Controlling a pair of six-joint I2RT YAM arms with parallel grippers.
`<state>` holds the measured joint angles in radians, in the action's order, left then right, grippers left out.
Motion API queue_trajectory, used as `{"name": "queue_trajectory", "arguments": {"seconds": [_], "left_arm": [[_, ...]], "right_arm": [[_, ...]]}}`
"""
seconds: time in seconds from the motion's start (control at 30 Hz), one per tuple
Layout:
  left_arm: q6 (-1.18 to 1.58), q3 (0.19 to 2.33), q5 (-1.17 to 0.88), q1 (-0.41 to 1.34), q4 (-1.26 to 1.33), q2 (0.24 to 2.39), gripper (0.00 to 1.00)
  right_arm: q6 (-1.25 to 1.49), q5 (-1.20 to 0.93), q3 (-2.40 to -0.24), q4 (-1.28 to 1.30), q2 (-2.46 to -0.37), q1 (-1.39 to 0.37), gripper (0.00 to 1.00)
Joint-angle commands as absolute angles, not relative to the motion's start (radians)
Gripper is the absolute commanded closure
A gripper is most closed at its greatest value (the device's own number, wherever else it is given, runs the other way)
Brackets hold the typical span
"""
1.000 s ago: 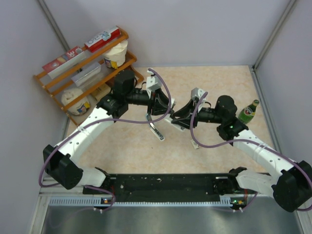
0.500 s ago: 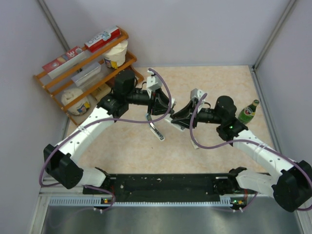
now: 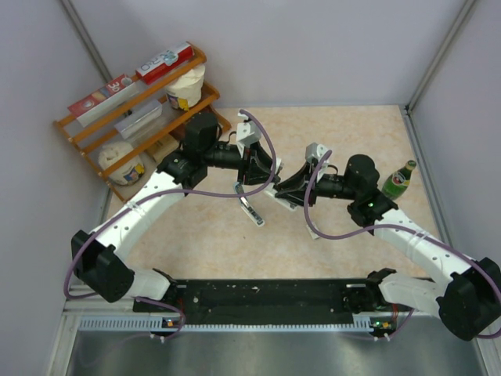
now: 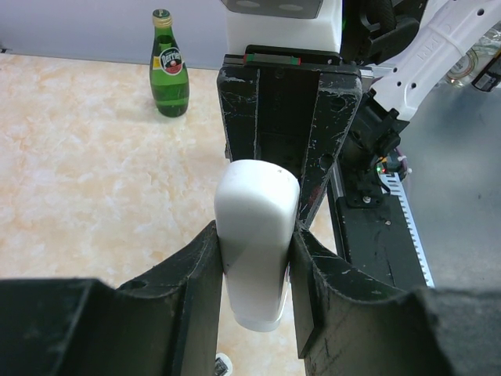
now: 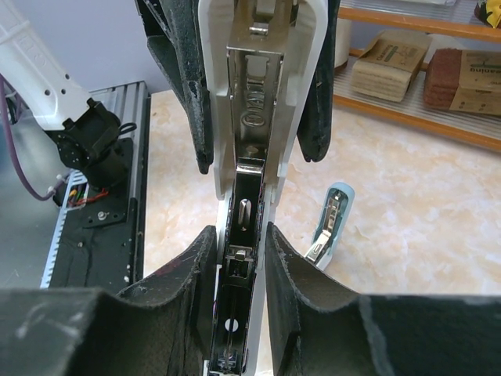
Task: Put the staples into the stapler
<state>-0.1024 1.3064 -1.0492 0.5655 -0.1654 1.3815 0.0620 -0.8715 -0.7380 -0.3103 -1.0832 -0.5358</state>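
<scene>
Next, my right gripper releases the white stapler on the table (image 3: 278, 191) next to the light-blue stapler, toward the green bottle.
A white stapler (image 5: 254, 102) hangs in the air between both grippers, swung open with its metal magazine (image 5: 244, 211) showing. My left gripper (image 4: 254, 266) is shut on its rounded white end (image 4: 257, 235). My right gripper (image 5: 237, 258) is closed against the sides of the magazine end. In the top view the left gripper (image 3: 257, 171) and right gripper (image 3: 288, 188) face each other mid-table. The staples (image 4: 222, 366), a tiny whitish piece with a dark mark, lie on the table in front of the right gripper.
A second, light-blue stapler (image 3: 250, 210) lies open on the table just below the grippers (image 5: 329, 227). A green bottle (image 3: 398, 180) stands at the right. A wooden shelf (image 3: 141, 117) with boxes and tubs fills the back-left corner.
The right fingers have drawn in onto the stapler's sides. Both arms have stayed almost in place.
</scene>
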Motion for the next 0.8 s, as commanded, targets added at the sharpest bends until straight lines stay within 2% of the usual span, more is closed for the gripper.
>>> {"name": "queue_trajectory", "arguments": {"seconds": [0.0,0.1,0.2,0.4,0.53,0.6,0.63,0.77], "left_arm": [[-0.104,1.316,-1.052,0.571,-0.109,1.374,0.87],[-0.112,1.321,-1.046,0.569,-0.12,1.371,0.76],[-0.12,1.327,-1.035,0.568,-0.132,1.37,0.55],[-0.123,1.328,-1.029,0.568,-0.138,1.371,0.32],[-0.124,1.328,-1.028,0.566,-0.14,1.368,0.22],[-0.124,1.328,-1.028,0.565,-0.141,1.368,0.13],[-0.121,1.327,-1.023,0.563,-0.14,1.365,0.02],[-0.118,1.328,-1.012,0.554,-0.14,1.359,0.01]], "right_arm": [[0.046,-0.888,-0.732,-0.356,-1.072,-0.549,0.78],[0.043,-0.882,-0.732,-0.354,-1.071,-0.549,0.78],[0.041,-0.876,-0.732,-0.351,-1.066,-0.548,0.79],[0.037,-0.867,-0.732,-0.348,-1.065,-0.548,0.79],[0.037,-0.867,-0.733,-0.344,-1.065,-0.548,0.8],[0.035,-0.864,-0.733,-0.344,-1.065,-0.548,0.8],[0.034,-0.858,-0.733,-0.342,-1.065,-0.548,0.8],[0.02,-0.835,-0.735,-0.33,-1.065,-0.548,0.8]]}}
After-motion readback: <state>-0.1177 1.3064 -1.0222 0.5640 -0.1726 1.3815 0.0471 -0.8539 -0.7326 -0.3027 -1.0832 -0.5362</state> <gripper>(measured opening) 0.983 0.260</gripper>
